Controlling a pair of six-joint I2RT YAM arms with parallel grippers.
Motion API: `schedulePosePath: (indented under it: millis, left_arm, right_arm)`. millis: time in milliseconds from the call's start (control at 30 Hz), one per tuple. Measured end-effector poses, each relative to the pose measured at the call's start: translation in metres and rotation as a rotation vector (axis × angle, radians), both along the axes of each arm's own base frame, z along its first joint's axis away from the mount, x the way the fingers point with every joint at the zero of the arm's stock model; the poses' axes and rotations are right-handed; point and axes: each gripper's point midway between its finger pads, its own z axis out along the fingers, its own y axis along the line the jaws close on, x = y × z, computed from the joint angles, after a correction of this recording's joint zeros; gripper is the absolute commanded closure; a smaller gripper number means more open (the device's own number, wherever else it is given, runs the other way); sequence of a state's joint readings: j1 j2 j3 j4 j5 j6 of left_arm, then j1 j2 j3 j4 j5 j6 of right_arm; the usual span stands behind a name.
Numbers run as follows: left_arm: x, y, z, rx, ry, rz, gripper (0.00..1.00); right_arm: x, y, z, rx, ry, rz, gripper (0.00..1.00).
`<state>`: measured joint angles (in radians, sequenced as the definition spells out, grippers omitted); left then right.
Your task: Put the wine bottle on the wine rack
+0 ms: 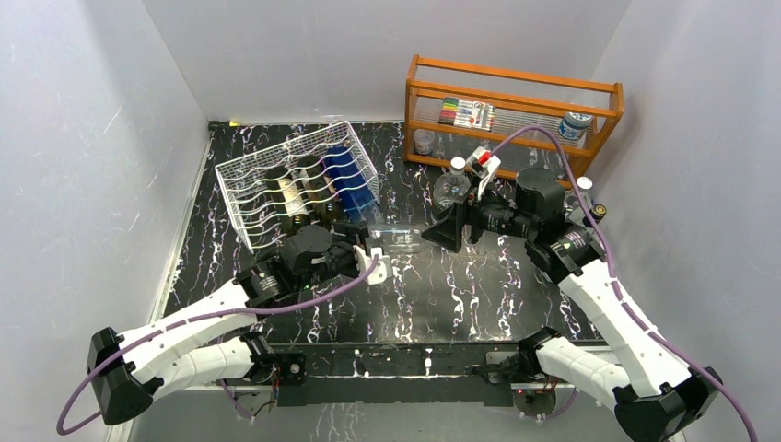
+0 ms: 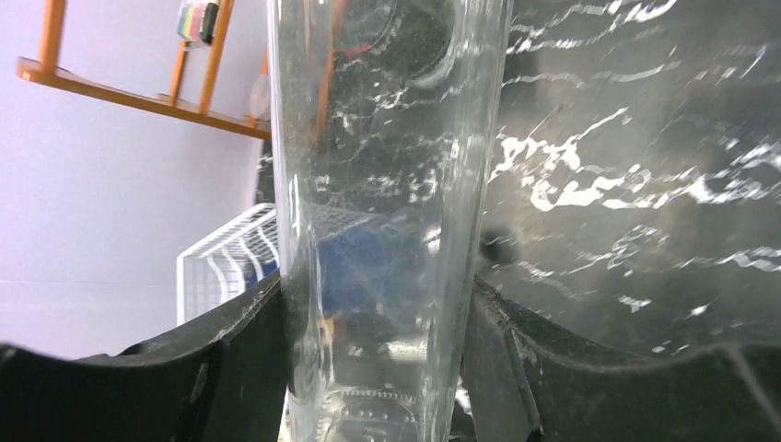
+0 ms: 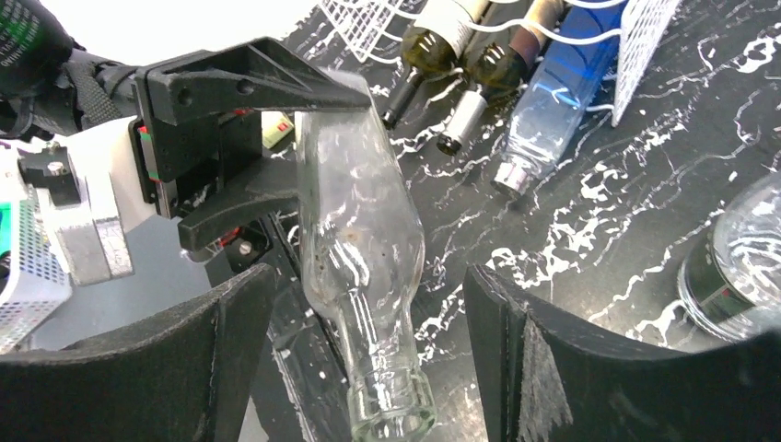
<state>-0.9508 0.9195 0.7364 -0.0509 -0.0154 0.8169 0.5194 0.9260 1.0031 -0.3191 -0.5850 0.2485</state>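
The robot's left gripper is around the wine bottle's base, which must go into the wine rack first, so next the right gripper takes its body (image 3: 367, 258) near its neck.
A clear glass wine bottle (image 1: 398, 238) lies level above the black marbled table, between my two grippers. My left gripper (image 1: 370, 252) is shut on its thick lower body; in the left wrist view the bottle (image 2: 382, 184) fills the gap between both fingers. My right gripper (image 1: 449, 227) is open, and in the right wrist view (image 3: 368, 276) its fingers stand wide on either side of the bottle's neck (image 3: 387, 387) without touching it. The white wire wine rack (image 1: 241, 184) sits back left and holds several dark bottles and a blue one (image 1: 348, 175).
An orange wooden shelf (image 1: 511, 97) stands at the back right with markers and jars. A clear glass bottle with a white cap (image 1: 453, 189) stands just behind my right gripper and also shows in the right wrist view (image 3: 741, 267). Grey walls close in the sides.
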Motion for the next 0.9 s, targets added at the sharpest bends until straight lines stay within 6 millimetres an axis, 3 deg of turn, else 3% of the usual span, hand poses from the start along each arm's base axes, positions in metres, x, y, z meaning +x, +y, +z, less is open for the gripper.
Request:
schedulePosePath:
  millis: [233,433,900]
  left_arm:
    - [0.017,0.01,0.011,0.162,-0.221,-0.023,1.0]
    - [0.026,0.011,0.027,0.233,-0.372,-0.043,1.0]
    - [0.024,0.005,0.033,0.26,-0.438,-0.099,1.0]
  right_arm:
    - [0.006,-0.007,-0.003,-0.074,-0.023,-0.02,0.14]
    - [0.013,0.001,-0.008,-0.096,0.001,0.01,0.13]
    - [-0.008,0.037,-0.02,-0.065,0.071,0.179,0.12]
